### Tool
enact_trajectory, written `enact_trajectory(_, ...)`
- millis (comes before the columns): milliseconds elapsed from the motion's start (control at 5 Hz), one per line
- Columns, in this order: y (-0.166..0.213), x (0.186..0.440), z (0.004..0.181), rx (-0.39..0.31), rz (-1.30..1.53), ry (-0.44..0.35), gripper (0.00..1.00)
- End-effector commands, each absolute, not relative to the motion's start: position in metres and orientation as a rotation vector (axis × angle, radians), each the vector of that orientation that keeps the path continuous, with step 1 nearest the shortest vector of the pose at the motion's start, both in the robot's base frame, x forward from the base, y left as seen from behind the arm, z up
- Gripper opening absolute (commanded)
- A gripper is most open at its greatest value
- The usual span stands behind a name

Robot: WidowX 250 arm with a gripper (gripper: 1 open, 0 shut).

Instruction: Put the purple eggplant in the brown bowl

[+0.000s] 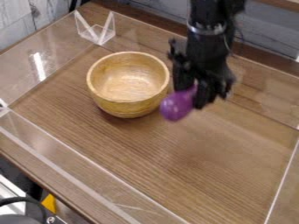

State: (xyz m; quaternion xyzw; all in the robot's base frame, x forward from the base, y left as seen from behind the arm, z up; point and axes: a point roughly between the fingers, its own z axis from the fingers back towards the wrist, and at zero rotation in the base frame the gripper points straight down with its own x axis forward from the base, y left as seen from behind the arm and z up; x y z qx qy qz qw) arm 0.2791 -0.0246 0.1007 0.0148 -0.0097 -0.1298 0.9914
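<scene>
I need to open my gripper and let go of the purple eggplant, now just above the table, near the middle of the brown bowl's empty bottom (122,82).
The purple eggplant (177,107) hangs just above the table, pinched at its top by my gripper (195,94), which is shut on it. It sits right beside the right rim of the brown bowl (128,83), a round light wooden bowl with a paler, empty inside. The black arm comes down from the top of the view and points straight down. The eggplant's stem end is hidden between the fingers.
A clear plastic stand (94,28) sits at the back left. A low transparent wall (70,166) borders the wooden table along the front and left.
</scene>
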Motion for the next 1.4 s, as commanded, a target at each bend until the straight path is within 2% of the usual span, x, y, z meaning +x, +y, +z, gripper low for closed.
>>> enact_trajectory(0, -0.006, 0.308, 0.122, 0.060, -0.186, -0.103, 0.00)
enact_trajectory(200, 0.002, 0.324, 0.124, 0.077, -0.151, -0.140, 0.00)
enact_trajectory(600, 0.003, 0.343, 0.117, 0.068, -0.097, -0.179, 0.00)
enact_trajectory(800, 0.003, 0.346, 0.116, 0.060, -0.074, -0.190, 0.00)
enact_trajectory(1200, 0.060, 0.327, 0.114, 0.098, 0.041, -0.178, 0.00)
